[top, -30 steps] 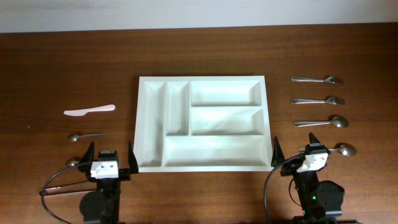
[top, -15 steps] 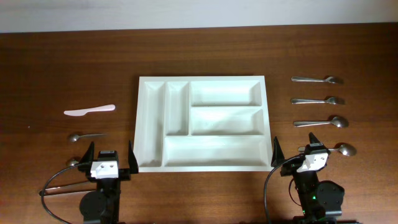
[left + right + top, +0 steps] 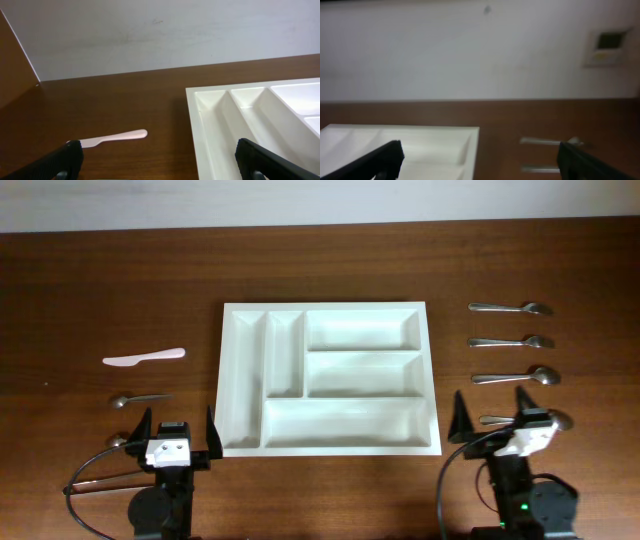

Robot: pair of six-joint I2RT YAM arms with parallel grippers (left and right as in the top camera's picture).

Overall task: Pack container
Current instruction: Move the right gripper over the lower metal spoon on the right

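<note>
The nearest spoon, the one closest to the table's front edge, will be gripped by my right gripper on the handle (image 3: 550, 417) close to its bowl.
The white cutlery tray (image 3: 244, 380) lies empty in the middle of the table. It also shows in the left wrist view (image 3: 215, 130) and the right wrist view (image 3: 420, 140). My left gripper (image 3: 172, 426) is open and empty near the table's front edge, left of the tray's front left corner. My right gripper (image 3: 490, 402) is open and empty, right of the tray's front right corner, over the handle of the nearest spoon (image 3: 556, 419). A pink plastic knife (image 3: 144, 357) lies left of the tray, also in the left wrist view (image 3: 115, 137).
Two spoons (image 3: 510, 308) (image 3: 516, 376) and two forks (image 3: 511, 341) lie in a column right of the tray. A small spoon (image 3: 138, 398) lies left of the tray, another (image 3: 119, 440) beside my left arm. Cables trail by both arm bases.
My right arm has shifted to the right and slightly forward, so its gripper sits further from the tray. The left arm has not moved.
</note>
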